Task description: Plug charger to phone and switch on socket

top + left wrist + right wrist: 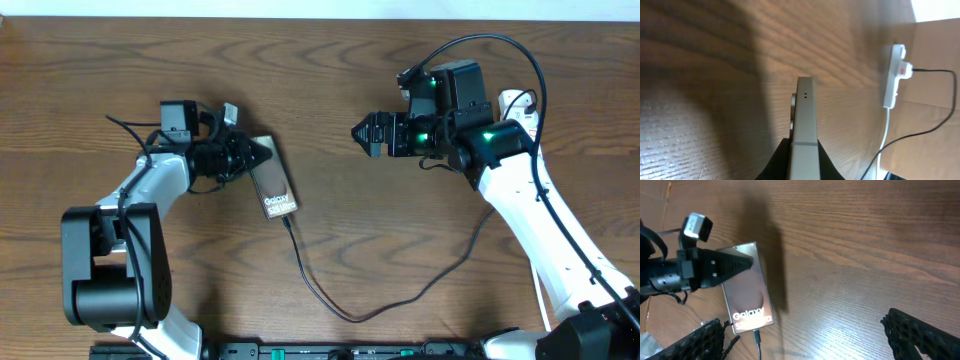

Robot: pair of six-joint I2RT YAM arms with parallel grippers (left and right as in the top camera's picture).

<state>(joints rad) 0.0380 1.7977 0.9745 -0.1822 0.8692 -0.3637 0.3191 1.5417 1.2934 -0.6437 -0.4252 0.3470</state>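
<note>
The robot's left gripper will set the phone down on the wooden table (pixel 271 206) under its lettered end, with the charger's plug still in the phone.
The phone (pixel 278 190) is held above the table with its glossy back up and white lettering at its near end. My left gripper (pixel 258 152) is shut on the phone's far end. In the left wrist view the phone (pixel 805 115) shows edge-on between the jaws (pixel 804 147). The charger (pixel 330 300), a thin black cable, has its plug tip (pixel 757 337) at the phone's (pixel 746 285) lettered end and appears inserted. My right gripper (pixel 365 133) is open and empty to the right of the phone, its fingers (pixel 805 340) wide apart. The socket (pixel 895 75) is a white strip with a red switch mark and a white plug in it.
The socket (pixel 518 100) sits at the far right, mostly hidden behind my right arm in the overhead view. Its white cord (pixel 885 135) runs toward the camera. The charger cable loops across the front middle of the wooden table (pixel 400 230). The wooden table (pixel 935 50) lies under the socket.
</note>
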